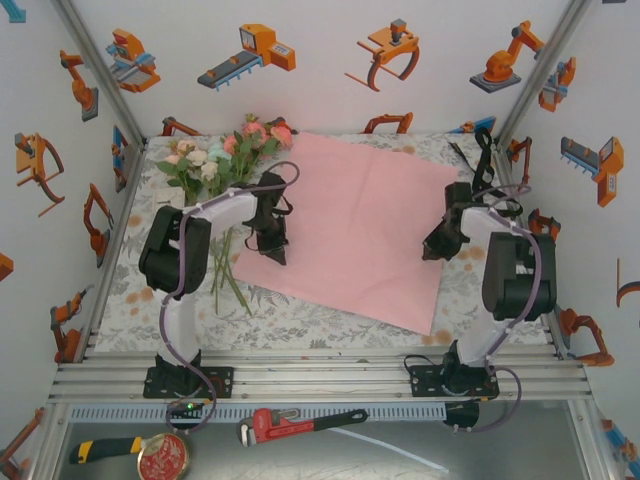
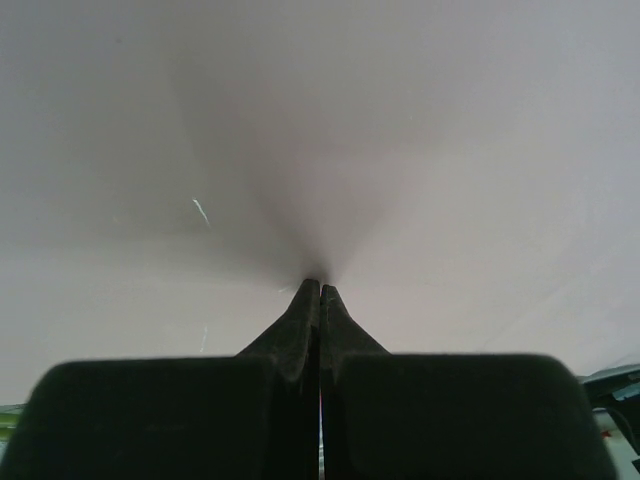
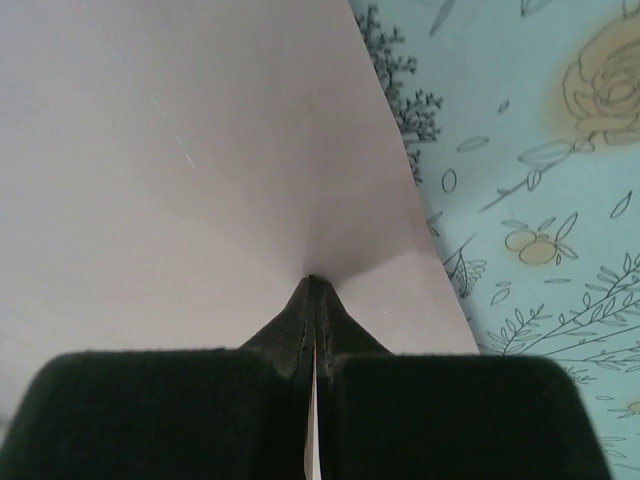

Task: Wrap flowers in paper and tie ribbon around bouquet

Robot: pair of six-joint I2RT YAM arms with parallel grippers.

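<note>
My right gripper has a release of the paper to make next, slightly nearer the front rail and higher than it is now. It will let go above the right part of the paper (image 1: 411,300), well away from the front corner.
The paper (image 1: 360,220) lies flat, pink side up, across the middle of the table. My left gripper (image 1: 272,245) is shut on its left edge. In the left wrist view the sheet (image 2: 400,150) puckers at the closed tips of the left gripper (image 2: 320,285). My right gripper (image 1: 440,240) is shut on the paper's right edge. In the right wrist view the sheet (image 3: 200,150) is pinched by the right gripper (image 3: 313,280) and passes down between its jaws. The flowers (image 1: 220,155) lie at the back left, stems trailing toward the left arm. The black ribbon (image 1: 485,160) lies at the back right.
A floral table cover (image 1: 300,320) lies under everything and shows beside the paper's edge (image 3: 540,200). Printed walls close in the back and both sides. On the lower shelf in front lie a red pipe wrench (image 1: 300,425), a yellow-handled tool (image 1: 105,450) and a round red tin (image 1: 162,457).
</note>
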